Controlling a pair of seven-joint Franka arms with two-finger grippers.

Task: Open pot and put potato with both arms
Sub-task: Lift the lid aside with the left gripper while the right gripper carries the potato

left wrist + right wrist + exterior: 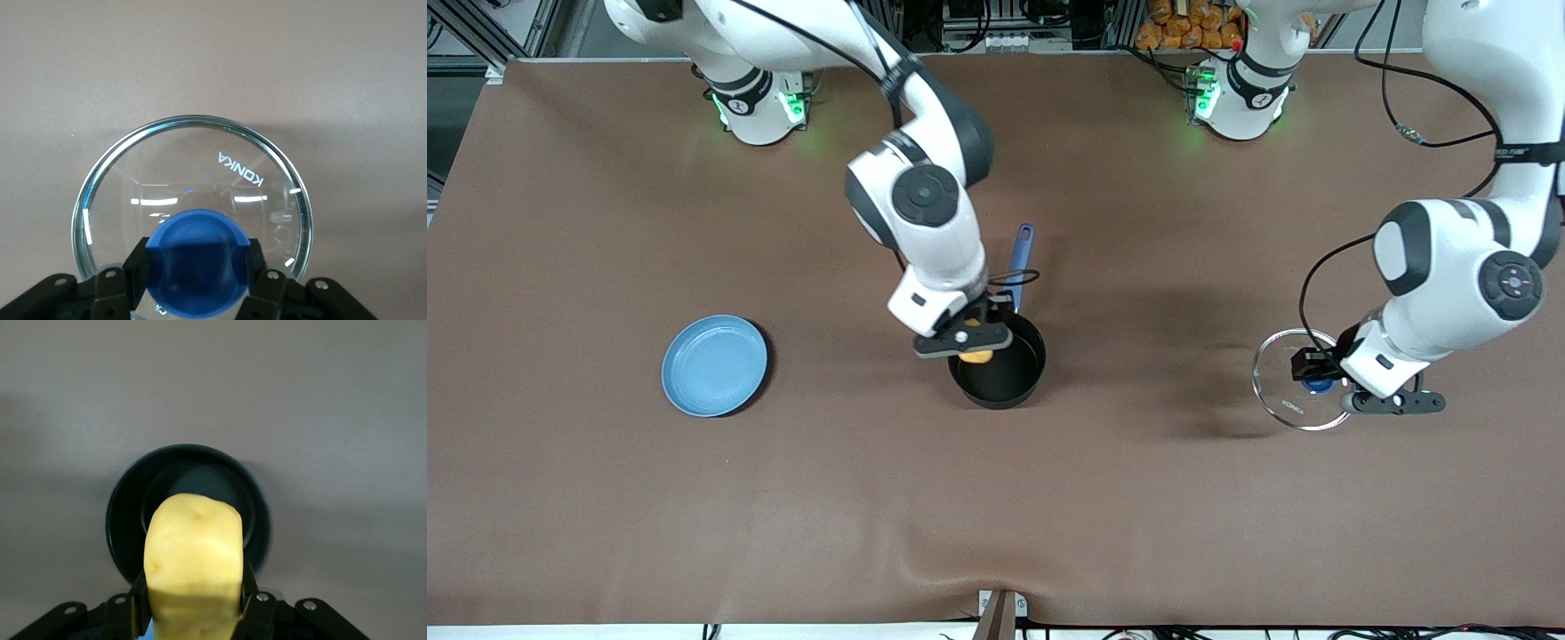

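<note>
Next, I set the glass lid down with my left gripper on the brown cloth slightly nearer the black pot [1255, 364].
The black pot [1000, 384] stands uncovered mid-table, its blue handle [1020, 253] pointing toward the robots' bases. My right gripper [973, 352] is shut on the yellow potato [979, 357] and holds it over the pot's rim at the right arm's side. In the right wrist view the potato [193, 553] sits between the fingers [248, 587] of that gripper [193, 603], above the empty pot [123, 520]. My left gripper [1320, 383] is shut on the blue knob [197, 257] of the glass lid [1282, 400], raised at the left arm's end of the table. The lid [193, 167] does not touch the cloth.
A flat light-blue plate [714, 364] lies toward the right arm's end of the table. Brown cloth covers the table, with a fold [996, 569] at the edge nearest the front camera.
</note>
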